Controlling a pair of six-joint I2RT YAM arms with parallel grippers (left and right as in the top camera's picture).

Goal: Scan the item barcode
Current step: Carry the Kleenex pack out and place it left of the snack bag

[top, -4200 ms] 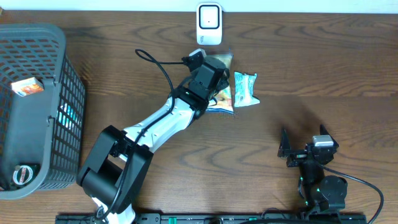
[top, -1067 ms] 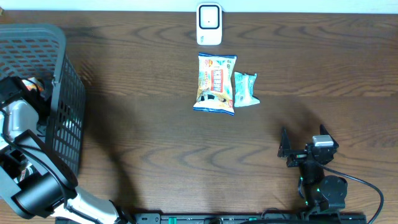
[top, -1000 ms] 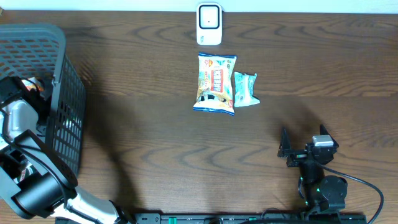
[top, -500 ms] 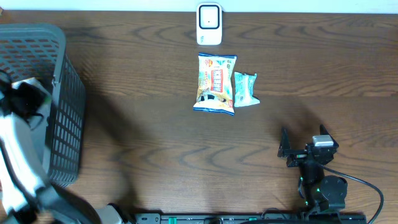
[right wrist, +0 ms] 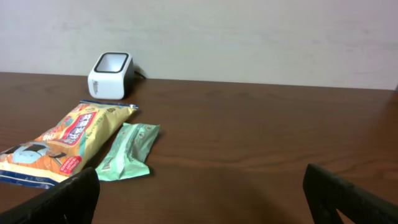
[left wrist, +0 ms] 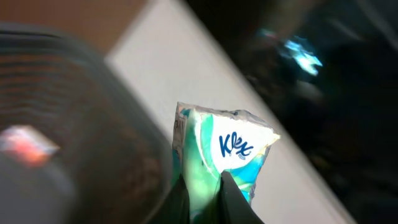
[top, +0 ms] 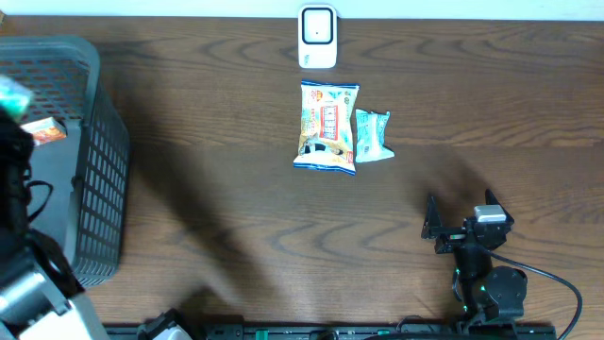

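Observation:
My left gripper should release the tissue pack on the table (top: pixel 280 113), by the edge of the yellow snack bag that faces the basket.
A white, teal and green tissue pack (left wrist: pixel 225 148) with blue lettering is pinched at its lower end by my left gripper (left wrist: pixel 204 190), which is shut on it. In the overhead view the pack (top: pixel 11 93) shows as a blurred teal patch at the far left, above the basket (top: pixel 94 189); the left arm is blurred there. The white barcode scanner (top: pixel 318 36) stands at the table's far edge, also seen as the white scanner (right wrist: pixel 111 73) in the right wrist view. My right gripper (top: pixel 460 215) rests open near the front right, nothing between its fingers (right wrist: pixel 68 199).
A dark mesh basket holds a small orange box (top: pixel 45 130). A yellow snack bag (top: pixel 327 126) and a green packet (top: pixel 372 135) lie side by side below the scanner. In the right wrist view the snack bag (right wrist: pixel 62 143) and green packet (right wrist: pixel 127 152) lie ahead left.
My left arm has risen from inside the basket, carrying the tissue pack up toward the basket's far left rim. The right arm and the table items have not moved.

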